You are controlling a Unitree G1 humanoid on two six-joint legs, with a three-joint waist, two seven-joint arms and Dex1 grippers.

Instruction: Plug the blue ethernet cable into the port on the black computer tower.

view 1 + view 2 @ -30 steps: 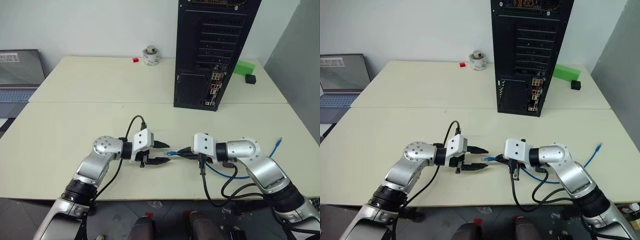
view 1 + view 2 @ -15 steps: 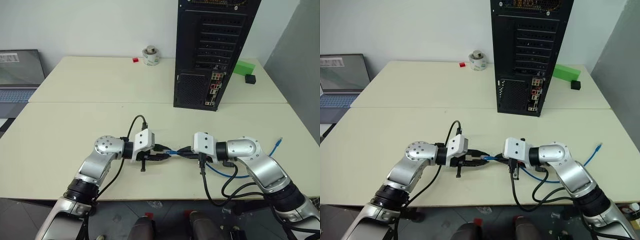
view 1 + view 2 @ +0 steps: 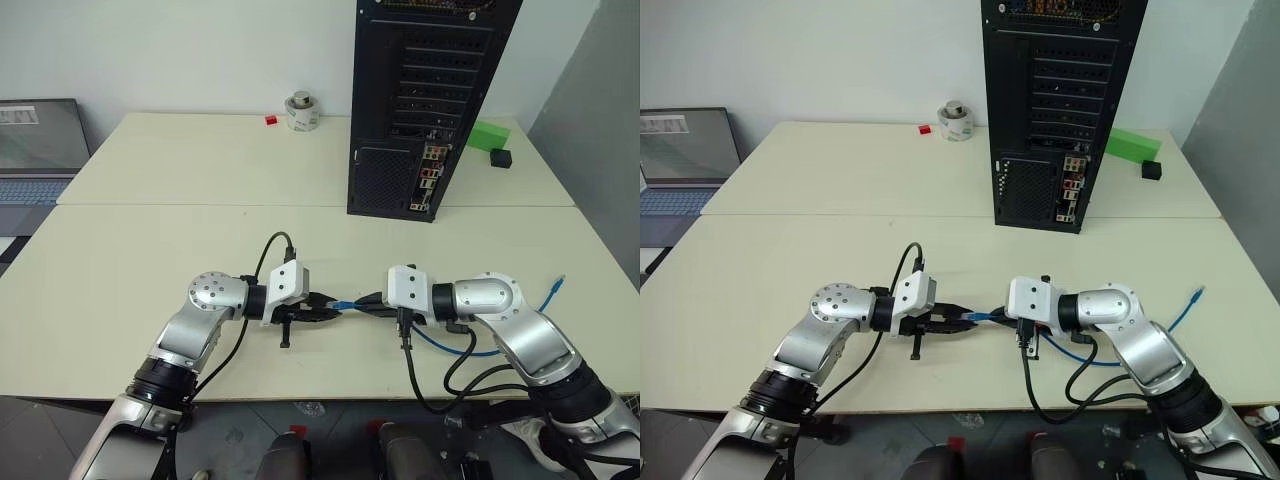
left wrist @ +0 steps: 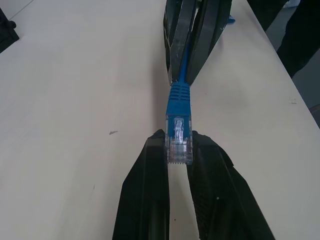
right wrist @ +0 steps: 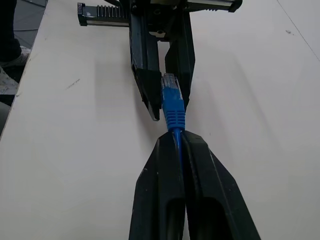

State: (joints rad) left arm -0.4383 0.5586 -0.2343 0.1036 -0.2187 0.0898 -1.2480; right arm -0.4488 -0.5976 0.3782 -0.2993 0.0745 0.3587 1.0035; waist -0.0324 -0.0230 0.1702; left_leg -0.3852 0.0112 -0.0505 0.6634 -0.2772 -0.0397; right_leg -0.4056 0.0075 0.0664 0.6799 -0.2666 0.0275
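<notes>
The thin cord is all my right gripper holds, too far back to steer the clear plug. My right gripper needs to take the blue boot (image 4: 179, 100) while my left gripper steadies the plug.
The blue ethernet cable (image 3: 346, 303) hangs between my two grippers just above the table's front. My left gripper (image 4: 179, 138) is shut on its clear plug (image 4: 179, 144). My right gripper (image 5: 176, 136) is shut on the cord just behind the blue boot (image 5: 173, 111). The rest of the cord loops over the table to its other end (image 3: 555, 288) at the right. The black computer tower (image 3: 430, 90) stands at the back, its rear face towards me. The port is too small to pick out among the coloured connectors (image 3: 427, 178).
A grey laptop (image 3: 38, 150) sits at the far left. A tape roll (image 3: 302, 110) and a small red piece (image 3: 270, 120) lie behind on the left of the tower. A green block (image 3: 488, 134) and a black cube (image 3: 501, 158) lie to its right.
My left gripper stood open beside the plug a second ago and has shut on it. My right gripper has kept its hold on the cord.
</notes>
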